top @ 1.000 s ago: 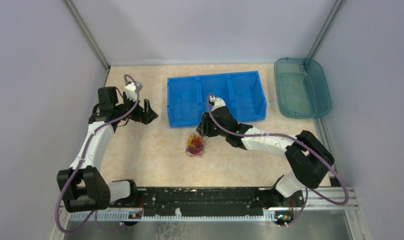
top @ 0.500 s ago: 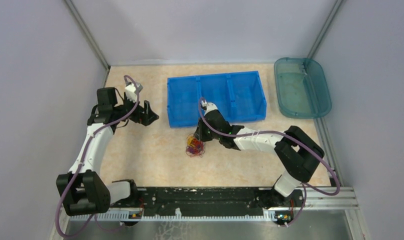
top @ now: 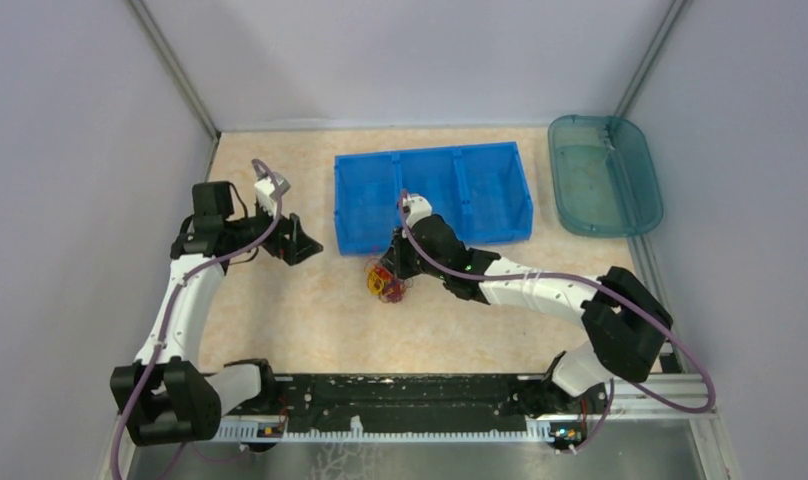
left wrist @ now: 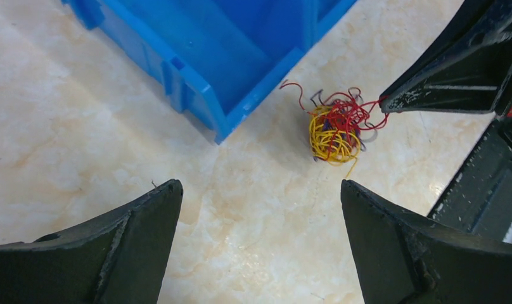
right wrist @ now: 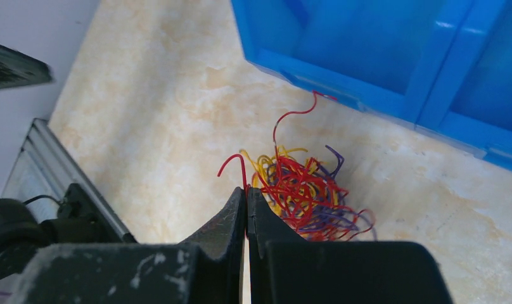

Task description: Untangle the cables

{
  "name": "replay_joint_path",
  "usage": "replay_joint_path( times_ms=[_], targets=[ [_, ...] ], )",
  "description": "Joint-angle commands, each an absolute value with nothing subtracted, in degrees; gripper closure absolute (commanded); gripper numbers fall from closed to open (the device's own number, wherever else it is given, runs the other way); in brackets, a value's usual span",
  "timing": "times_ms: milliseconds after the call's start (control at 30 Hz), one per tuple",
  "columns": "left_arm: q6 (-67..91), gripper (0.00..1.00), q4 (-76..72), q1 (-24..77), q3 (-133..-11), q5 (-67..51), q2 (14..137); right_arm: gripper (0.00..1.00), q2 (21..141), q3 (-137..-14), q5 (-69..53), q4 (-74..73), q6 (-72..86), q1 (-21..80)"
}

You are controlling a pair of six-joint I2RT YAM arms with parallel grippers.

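The red cable in my right gripper runs into the clumped tangle. So next I take the yellow loops (top: 377, 280) with my left gripper and pull them away.
The cables (top: 386, 282) form a small tangle of red, yellow and purple wire hanging from my right gripper above the table, just in front of the blue bin (top: 425, 153). My right gripper (top: 395, 271) is at the tangle's right edge. In the right wrist view its jaws (right wrist: 246, 190) are shut, pinching a red cable at the tip, with the rest of the tangle (right wrist: 307, 190) just beyond. My left gripper (top: 302, 243) hovers to the left of the tangle, open. Its wrist view shows the wide-apart fingers (left wrist: 146, 215) over bare table and the tangle (left wrist: 334, 130) ahead of them.
The blue three-compartment bin (left wrist: 196, 95) stands behind the tangle, its front wall (right wrist: 342, 82) close to it. A teal translucent tray (top: 648, 190) lies at the back right. Grey walls enclose the table on three sides, and the black rail runs along the near edge.
My right gripper has shut on a red cable, and the tangle has bunched up and shifted slightly toward the bin. My left gripper has moved a little to the right.
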State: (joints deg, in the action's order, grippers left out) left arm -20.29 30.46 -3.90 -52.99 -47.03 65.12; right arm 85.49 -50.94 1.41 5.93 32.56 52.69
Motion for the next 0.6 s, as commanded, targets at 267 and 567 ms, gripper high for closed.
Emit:
replay_joint_path(
  times_ms=[267, 567],
  targets=[
    [-26.8, 0.0, 34.7, 7.5, -47.5, -55.2, 58.8, 1.0, 79.8, -53.3, -9.5, 12.0, 30.4, 54.5],
    [-30.2, 0.13, 35.9, 12.4, -47.9, -56.8, 62.3, 1.0, 81.3, -53.6, -16.2, 15.2, 32.6, 54.5]
  ],
)
